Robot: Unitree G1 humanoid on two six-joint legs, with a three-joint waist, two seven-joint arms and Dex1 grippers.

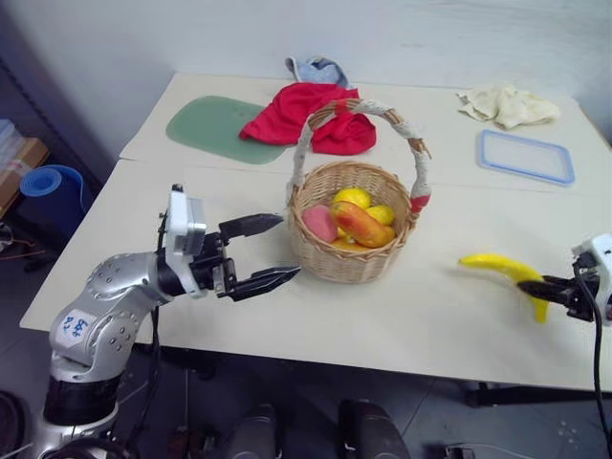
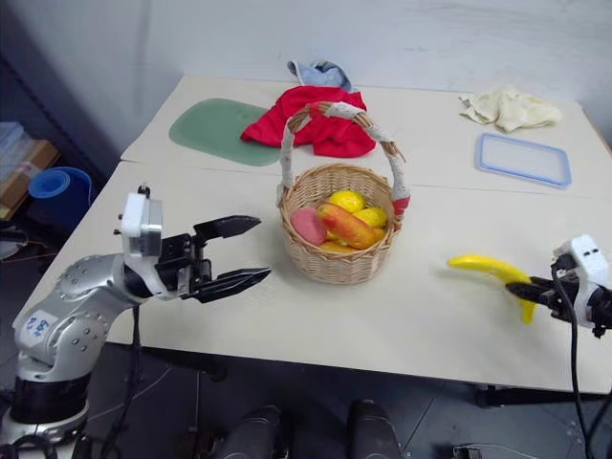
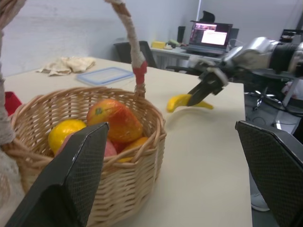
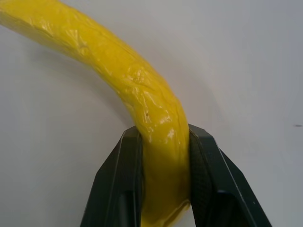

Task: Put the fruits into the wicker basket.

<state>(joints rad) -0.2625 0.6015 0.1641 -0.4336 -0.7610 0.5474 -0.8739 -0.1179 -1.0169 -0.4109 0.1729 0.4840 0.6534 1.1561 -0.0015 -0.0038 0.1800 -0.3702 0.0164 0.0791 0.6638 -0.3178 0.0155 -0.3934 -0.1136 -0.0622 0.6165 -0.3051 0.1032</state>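
I need to use my right gripper to set the banana down inside the wicker basket [image 1: 343, 197], between the mango and the back side of the basket.
The wicker basket [image 1: 325, 256] stands at the middle of the table and holds a mango [image 1: 361, 223], a pink peach [image 1: 319, 222] and two lemons [image 1: 352, 198]. Just to its left my left gripper [image 1: 289, 247] hovers open, its fingers pointing at the basket wall and holding nothing. The banana [image 1: 502, 269] is held above the table to the basket's right. My right gripper [image 1: 535, 290] is shut on one end of it. In the right wrist view both fingers [image 4: 118, 179] press against the banana [image 4: 137, 85].
A red cloth [image 1: 311, 115] lies right behind the basket handle, with a green mat [image 1: 215, 127] to its left. A clear blue-rimmed tray [image 1: 526, 156] and a cream rag [image 1: 507, 103] sit at the back right. The table's front edge runs close below both grippers.
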